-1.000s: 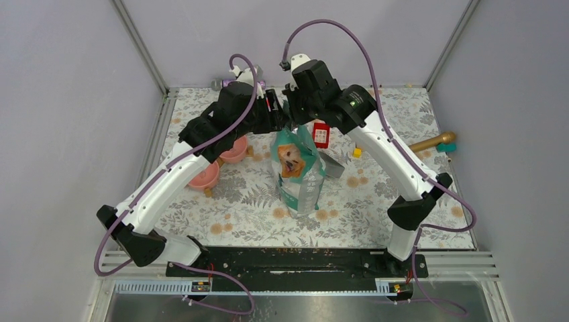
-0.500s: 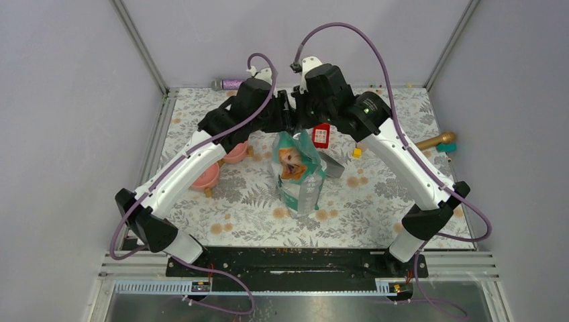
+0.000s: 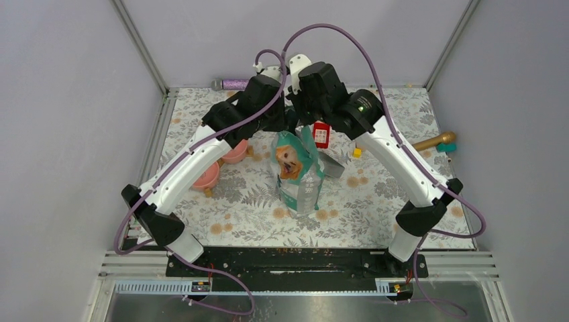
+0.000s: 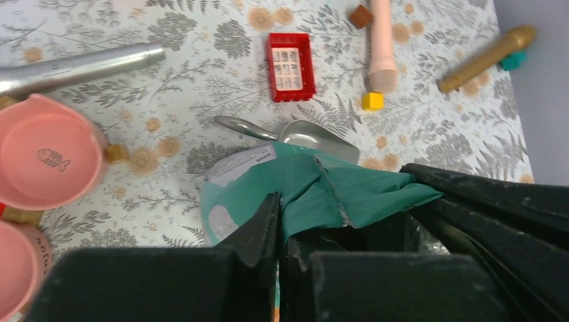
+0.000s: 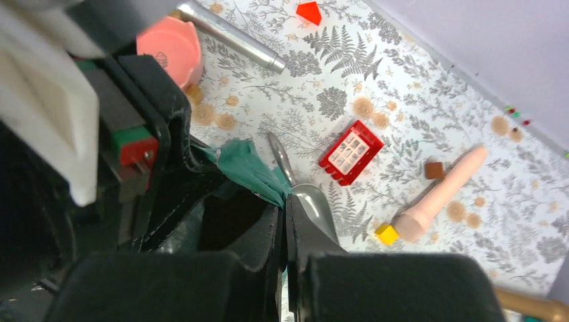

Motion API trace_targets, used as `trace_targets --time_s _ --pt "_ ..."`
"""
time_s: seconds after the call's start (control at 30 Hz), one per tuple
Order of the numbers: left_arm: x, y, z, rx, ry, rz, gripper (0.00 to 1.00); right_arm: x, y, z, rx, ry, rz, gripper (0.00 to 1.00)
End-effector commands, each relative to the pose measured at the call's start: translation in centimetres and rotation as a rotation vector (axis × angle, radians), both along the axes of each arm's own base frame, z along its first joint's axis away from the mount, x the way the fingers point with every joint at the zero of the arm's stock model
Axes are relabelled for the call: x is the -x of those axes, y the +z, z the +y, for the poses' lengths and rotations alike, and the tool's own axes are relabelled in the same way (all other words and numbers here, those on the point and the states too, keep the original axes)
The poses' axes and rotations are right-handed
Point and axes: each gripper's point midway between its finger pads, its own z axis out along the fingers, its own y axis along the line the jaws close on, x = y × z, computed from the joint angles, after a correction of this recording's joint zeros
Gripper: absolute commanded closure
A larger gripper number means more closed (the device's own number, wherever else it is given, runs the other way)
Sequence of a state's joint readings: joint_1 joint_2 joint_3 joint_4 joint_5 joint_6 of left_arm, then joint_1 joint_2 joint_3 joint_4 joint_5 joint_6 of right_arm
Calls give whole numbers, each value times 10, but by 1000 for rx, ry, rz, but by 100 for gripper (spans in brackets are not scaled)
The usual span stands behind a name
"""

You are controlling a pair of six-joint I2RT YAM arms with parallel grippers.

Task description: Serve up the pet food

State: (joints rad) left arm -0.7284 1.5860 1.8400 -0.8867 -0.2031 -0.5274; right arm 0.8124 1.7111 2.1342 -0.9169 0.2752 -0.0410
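Note:
Next, I open my right gripper and take the bag's rim on the metal scoop's side (image 3: 311, 139) to widen the bag's opening, because my grippers are crowded together on the bag's torn top edge.
A teal bag with a dog picture (image 3: 297, 171) stands upright in the middle of the flowered mat. My left gripper (image 4: 283, 218) is shut on the left side of the bag's torn top edge (image 4: 349, 191). My right gripper (image 5: 282, 201) is shut on the opposite side of that edge (image 5: 245, 168). The bag's mouth gapes dark between the two grips. The pet food is hidden inside the bag. Two pink bowls (image 3: 204, 176) (image 3: 235, 152) sit left of the bag. A metal scoop (image 4: 295, 132) lies on the mat just behind the bag.
A red block (image 3: 321, 135), a yellow cube (image 3: 357, 152) and a pink peg (image 4: 381, 40) lie behind the bag to the right. A golden rod (image 3: 433, 141) is at the right edge. A silver tube (image 4: 80, 64) and a purple cylinder (image 3: 231, 84) lie at the back left.
My left gripper has moved in over the bag's top and closed on its edge. The right gripper has kept its hold while shifting slightly left.

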Motion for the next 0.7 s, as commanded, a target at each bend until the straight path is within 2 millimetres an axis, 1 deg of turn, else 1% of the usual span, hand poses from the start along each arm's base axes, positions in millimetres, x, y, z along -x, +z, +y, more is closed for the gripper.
trace_targets --time_s 0.0,0.07,0.13,0.17,0.2,0.23,0.3,0.37,0.4,0.47,0.5,0.53,0.6,0.67 --pt "12 -7 114 -363 267 0 100 -28 51 -95 231 -264 -199 100" --pt "17 -16 120 -401 252 18 100 -37 53 -107 275 -311 -217 100" --pt "22 -22 122 -415 233 26 100 -43 61 -122 330 -375 -248 100" --pt "25 -23 121 -404 223 29 100 -45 65 -128 347 -401 -260 100" --pt "28 -20 119 -371 210 19 100 -46 68 -134 356 -425 -268 100" --pt "31 -20 115 -339 183 15 100 -46 69 -136 355 -433 -269 100" --pt "37 -13 107 -267 140 -15 100 -41 62 -133 338 -406 -235 100" --pt "43 -6 104 -212 117 -37 100 -33 48 -122 275 -355 -164 100" --pt "46 -2 103 -184 109 -50 100 -28 40 -112 233 -318 -119 98" --pt "51 3 97 -114 87 -78 100 -17 23 -92 145 -254 -20 93" --pt "54 -1 93 -86 65 -79 100 -11 15 -79 102 -208 32 91" --pt "55 0 89 -57 55 -89 100 -3 8 -66 67 -150 86 88" --pt "58 1 85 -21 38 -92 100 10 2 -44 2 -70 159 82" --pt "60 4 85 -5 47 -92 100 18 0 -29 -24 -32 189 73"
